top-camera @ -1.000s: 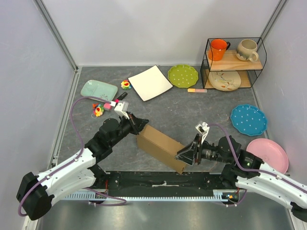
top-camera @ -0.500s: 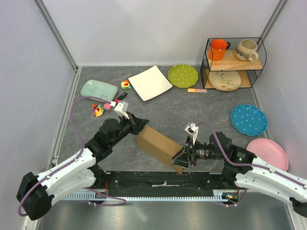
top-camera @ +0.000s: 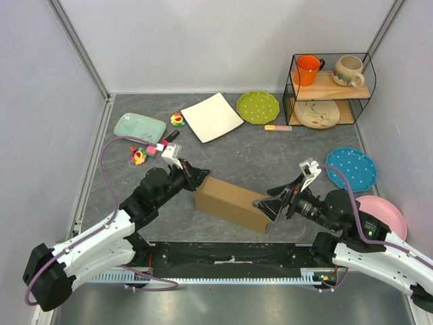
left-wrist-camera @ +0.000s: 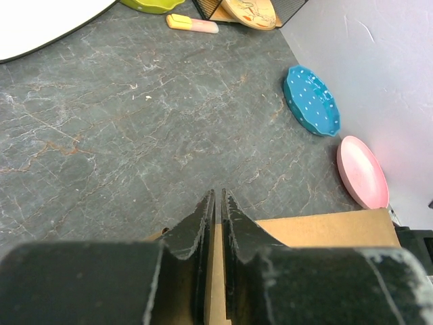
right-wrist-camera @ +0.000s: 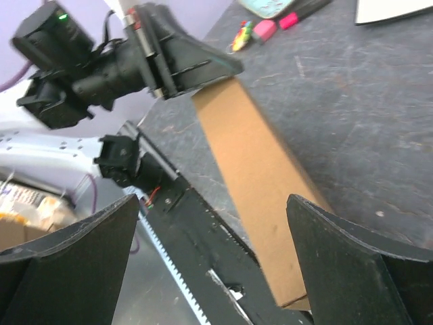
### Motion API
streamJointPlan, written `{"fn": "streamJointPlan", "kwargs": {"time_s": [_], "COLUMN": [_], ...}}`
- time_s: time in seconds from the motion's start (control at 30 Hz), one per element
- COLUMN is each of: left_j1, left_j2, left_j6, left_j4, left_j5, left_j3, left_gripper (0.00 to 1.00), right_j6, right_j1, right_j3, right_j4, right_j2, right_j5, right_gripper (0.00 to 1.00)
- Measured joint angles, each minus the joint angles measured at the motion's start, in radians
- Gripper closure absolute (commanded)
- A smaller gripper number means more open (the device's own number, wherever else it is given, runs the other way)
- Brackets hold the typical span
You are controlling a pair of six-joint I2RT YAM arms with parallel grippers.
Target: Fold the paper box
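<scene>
The paper box is slanted toward my right gripper, so next I straighten it and open my left gripper, then pinch the box's end at its corner (top-camera: 200,191).
The paper box (top-camera: 230,203) is a brown cardboard piece lying folded in the middle of the table, its long side slanting down to the right. My left gripper (top-camera: 197,177) is shut on the box's upper left edge. In the left wrist view a thin cardboard wall (left-wrist-camera: 318,230) sits pinched between the nearly closed fingers (left-wrist-camera: 196,227). My right gripper (top-camera: 272,202) stands wide open just off the box's right end and holds nothing. In the right wrist view the box (right-wrist-camera: 264,176) runs away between the spread fingers (right-wrist-camera: 352,271) toward the left gripper (right-wrist-camera: 223,68).
A white square plate (top-camera: 212,116), a green plate (top-camera: 258,106) and a teal tray (top-camera: 139,126) lie at the back. A blue plate (top-camera: 350,168) and a pink plate (top-camera: 379,218) sit on the right. A wire shelf (top-camera: 329,87) holds mugs. Small toys (top-camera: 139,157) lie on the left.
My right gripper opened, let go of the box's right end and drew back to the right. The box's right end swung toward the back. The left gripper kept its hold.
</scene>
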Motion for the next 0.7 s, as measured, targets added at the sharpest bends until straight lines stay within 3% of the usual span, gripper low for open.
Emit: {"fn": "streamJointPlan", "kwargs": {"time_s": [0.17, 0.37, 0.53, 0.7], "left_j1": [0.0, 0.0, 0.0, 0.0], "left_j2": [-0.01, -0.051, -0.116, -0.141], "left_j6": [0.0, -0.015, -0.029, -0.032], "left_j4": [-0.014, -0.029, -0.07, -0.105], "left_j5": [0.0, 0.0, -0.013, -0.042], "left_j3": [0.0, -0.015, -0.032, -0.031], "left_gripper": [0.85, 0.83, 0.71, 0.67], "right_j6": [-0.011, 0.053, 0.114, 0.142], "right_j1": [0.0, 0.0, 0.0, 0.0], "right_j3": [0.048, 0.031, 0.031, 0.031], "right_j4": [-0.105, -0.224, -0.253, -0.275], "right_j2": [0.09, 0.05, 0.066, 0.106], "right_j5": [0.122, 0.268, 0.271, 0.242], "right_gripper": [0.02, 0.02, 0.02, 0.02]}}
